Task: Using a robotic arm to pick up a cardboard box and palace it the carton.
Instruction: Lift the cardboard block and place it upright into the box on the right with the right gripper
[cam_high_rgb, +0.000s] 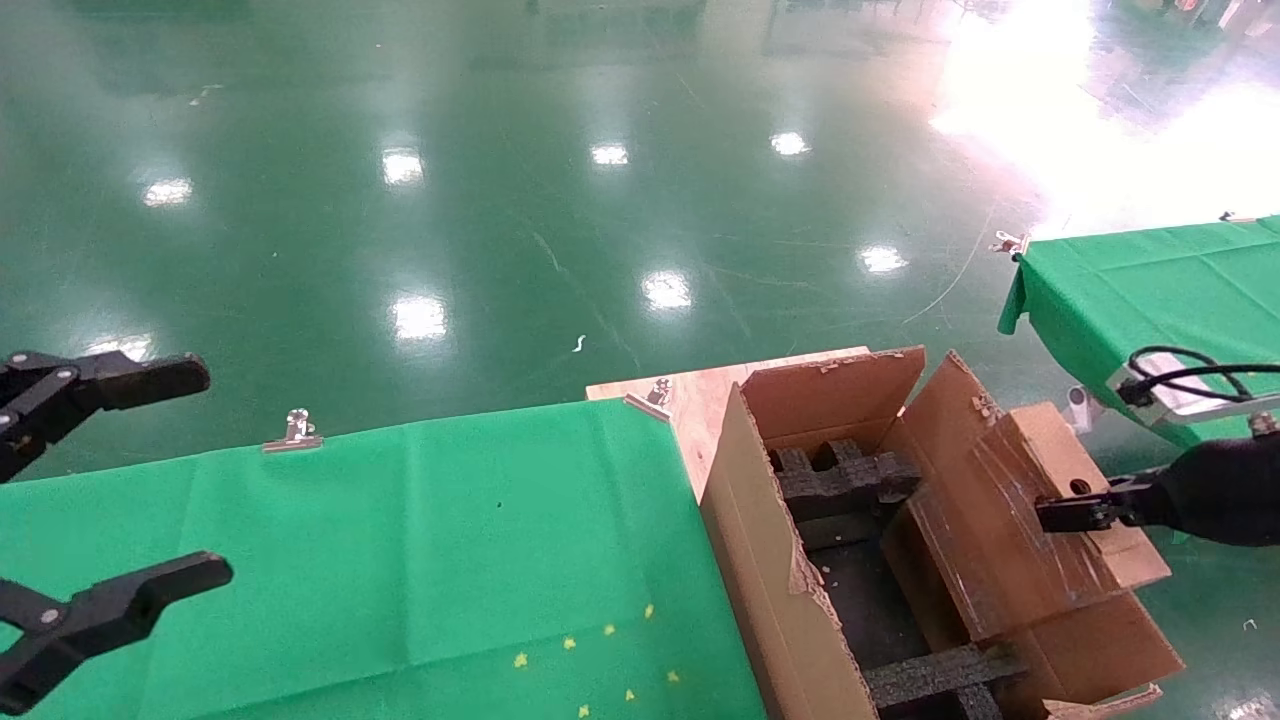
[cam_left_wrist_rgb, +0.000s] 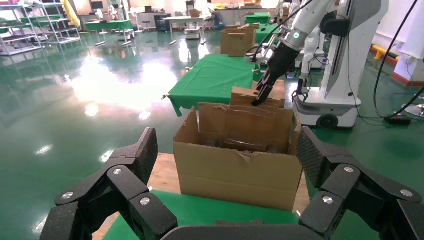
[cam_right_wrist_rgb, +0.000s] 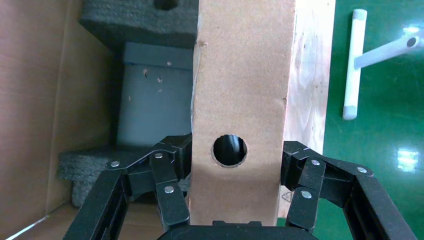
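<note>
The cardboard box will leave my right gripper between the foam dividers by the carton's side (cam_high_rgb: 938, 586) nearest the white leg.
My right gripper (cam_high_rgb: 1080, 512) is shut on the small flat cardboard box (cam_high_rgb: 1010, 540), across its narrow side with the round hole. It holds the box tilted over the right part of the open carton (cam_high_rgb: 770, 560). In the right wrist view the box (cam_right_wrist_rgb: 240, 75) fills the middle between the fingers (cam_right_wrist_rgb: 172, 200), with black foam dividers (cam_right_wrist_rgb: 135, 20) and the carton's inner wall (cam_right_wrist_rgb: 30, 100) beyond it. In the left wrist view the white robotic arm (cam_left_wrist_rgb: 305, 25) holds the box (cam_left_wrist_rgb: 245, 95) above the carton (cam_left_wrist_rgb: 235, 170). My left gripper (cam_high_rgb: 130, 480) is open and empty at the far left.
The carton stands on a wooden board (cam_high_rgb: 700, 395) at the right end of a green-cloth table (cam_high_rgb: 400, 560). A second green table (cam_high_rgb: 1130, 290) stands at the right; its white leg (cam_right_wrist_rgb: 352, 65) shows beside the box. A metal clip (cam_high_rgb: 295, 432) grips the cloth's far edge.
</note>
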